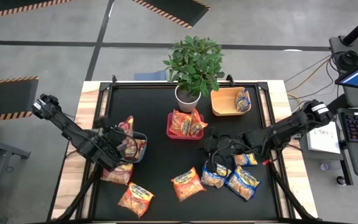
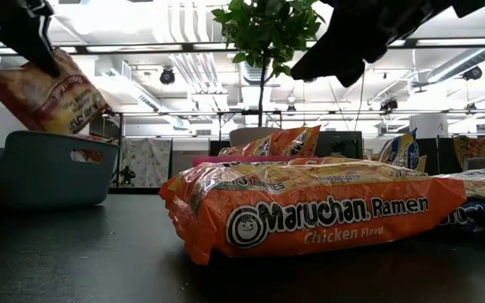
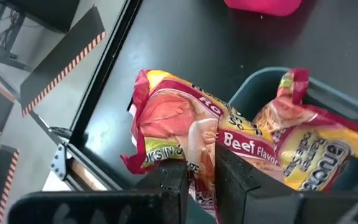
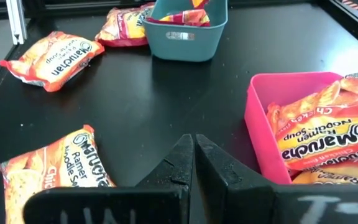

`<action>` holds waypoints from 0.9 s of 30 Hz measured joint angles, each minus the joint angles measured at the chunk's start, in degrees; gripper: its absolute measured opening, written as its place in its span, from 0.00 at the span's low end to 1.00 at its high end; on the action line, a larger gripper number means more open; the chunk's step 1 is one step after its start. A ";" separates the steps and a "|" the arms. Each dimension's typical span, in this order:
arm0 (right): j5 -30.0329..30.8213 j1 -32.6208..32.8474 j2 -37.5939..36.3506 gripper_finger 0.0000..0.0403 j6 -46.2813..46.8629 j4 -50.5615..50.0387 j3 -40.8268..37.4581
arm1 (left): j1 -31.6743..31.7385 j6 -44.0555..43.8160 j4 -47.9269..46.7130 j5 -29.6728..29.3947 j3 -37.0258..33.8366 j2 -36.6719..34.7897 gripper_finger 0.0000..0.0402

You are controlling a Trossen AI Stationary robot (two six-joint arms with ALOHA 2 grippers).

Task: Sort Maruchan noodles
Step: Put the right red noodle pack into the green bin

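My left gripper needs to let go of the red beef packet inside the grey-blue bin point(image 1: 130, 142) point(image 3: 244, 152), next to the other red packet.
My left gripper point(image 3: 201, 169) is shut on a red beef-flavour noodle packet point(image 3: 179, 127) and holds it over the grey-blue bin point(image 1: 139, 148) at the table's left. Another red packet point(image 3: 319, 149) lies inside that bin. My right gripper point(image 4: 194, 163) is shut and empty. It hangs above the mat between the pink bin point(image 4: 261, 118) and several blue packets point(image 1: 241, 182) at the near right. Loose orange packets point(image 1: 187, 183) lie flat on the mat near the front edge. The pink bin holds orange packets point(image 1: 185, 123). The orange bin point(image 1: 219, 107) holds a blue one. My left gripper pinches the beef packet between its two fingers point(image 3: 232, 177) at one edge point(image 3: 202, 163). The fingers slant down from the table's left. The packet point(image 2: 49, 94) hangs tilted, clear of the table, its lower end just above the bin's rim point(image 2: 23, 135).
A potted plant point(image 1: 192, 65) stands at the far middle, behind the pink bin. A red packet point(image 1: 117, 174) and an orange one point(image 1: 135, 199) lie near the front left. The middle of the black mat point(image 1: 160, 155) is bare.
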 joint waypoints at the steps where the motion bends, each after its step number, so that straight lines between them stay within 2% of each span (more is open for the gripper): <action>1: 0.00 0.00 0.12 0.02 0.00 0.00 0.00 | 0.00 -0.80 0.57 -0.10 -0.26 0.36 0.09; 6: 0.01 0.00 0.28 0.02 -0.02 0.04 0.02 | -0.11 -0.88 1.27 1.87 -2.93 4.52 0.09; 15: 0.02 0.00 0.26 0.02 0.00 0.03 0.02 | 0.42 -1.00 -0.43 1.22 -4.21 14.98 0.09; 22: 0.04 0.00 0.24 0.02 0.00 0.04 0.02 | 0.41 -0.28 9.27 1.63 -4.04 24.09 0.10; 27: 0.03 0.00 0.24 0.02 0.00 0.02 0.02 | -0.10 1.88 10.35 7.10 -2.46 28.38 0.16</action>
